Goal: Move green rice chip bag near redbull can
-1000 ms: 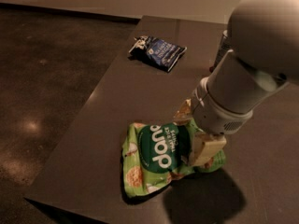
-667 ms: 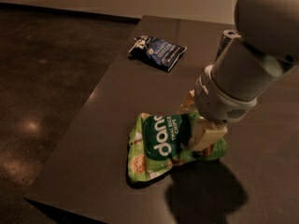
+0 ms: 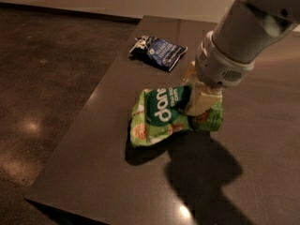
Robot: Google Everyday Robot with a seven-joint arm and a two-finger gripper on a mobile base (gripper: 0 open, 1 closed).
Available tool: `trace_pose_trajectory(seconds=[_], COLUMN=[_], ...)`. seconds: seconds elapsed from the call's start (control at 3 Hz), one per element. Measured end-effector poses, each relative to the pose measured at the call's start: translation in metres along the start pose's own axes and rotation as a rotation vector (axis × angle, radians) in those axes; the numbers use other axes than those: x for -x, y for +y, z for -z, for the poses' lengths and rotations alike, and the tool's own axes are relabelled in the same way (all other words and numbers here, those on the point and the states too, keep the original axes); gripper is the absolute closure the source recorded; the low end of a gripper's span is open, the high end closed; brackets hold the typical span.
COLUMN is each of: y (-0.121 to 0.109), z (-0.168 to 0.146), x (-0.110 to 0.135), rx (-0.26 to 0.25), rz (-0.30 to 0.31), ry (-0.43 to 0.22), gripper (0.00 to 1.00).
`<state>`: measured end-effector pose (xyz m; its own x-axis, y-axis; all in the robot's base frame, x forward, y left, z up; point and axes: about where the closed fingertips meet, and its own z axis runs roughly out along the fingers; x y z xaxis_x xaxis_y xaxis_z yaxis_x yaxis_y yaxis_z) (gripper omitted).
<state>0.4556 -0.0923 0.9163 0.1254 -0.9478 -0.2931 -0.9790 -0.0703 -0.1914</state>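
The robot's gripper should set the green rice chip bag, now tilted just above the table, down on the table (image 3: 223, 79) across from the dark blue snack bag.
The green rice chip bag (image 3: 161, 117) is light green with a dark green circle and white "dang" lettering. It hangs tilted just above the dark table (image 3: 108, 172), casting a shadow below. My gripper (image 3: 197, 95) is shut on the bag's right part, with the cream fingers (image 3: 202, 100) pinching it under the big white arm. The redbull can is out of view.
A small dark blue snack bag (image 3: 159, 52) lies at the table's far left. The table's left edge (image 3: 89, 102) drops to a brown floor. The arm's shadow (image 3: 206, 172) falls on the table at the front right.
My gripper has lifted the green bag and carried it up and away from the front edge, towards the back. The blue bag has not moved.
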Motion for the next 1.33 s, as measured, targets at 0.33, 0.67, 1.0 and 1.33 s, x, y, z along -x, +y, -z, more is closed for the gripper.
trace_pose_trajectory(seconds=[0.33, 0.67, 1.0, 1.33], y=[-0.041, -0.067, -0.086, -0.100], z=[0.008, 0.010, 0.017, 0.027], x=[-0.012, -0.030, -0.059, -0.090], rx=[-0.046, -0.080, -0.111, -0.141], rz=[-0.064, -0.113, -0.161, -0.202], ry=[0.011, 0.030, 0.054, 0.078], gripper=[1.00, 1.00, 1.00, 1.00])
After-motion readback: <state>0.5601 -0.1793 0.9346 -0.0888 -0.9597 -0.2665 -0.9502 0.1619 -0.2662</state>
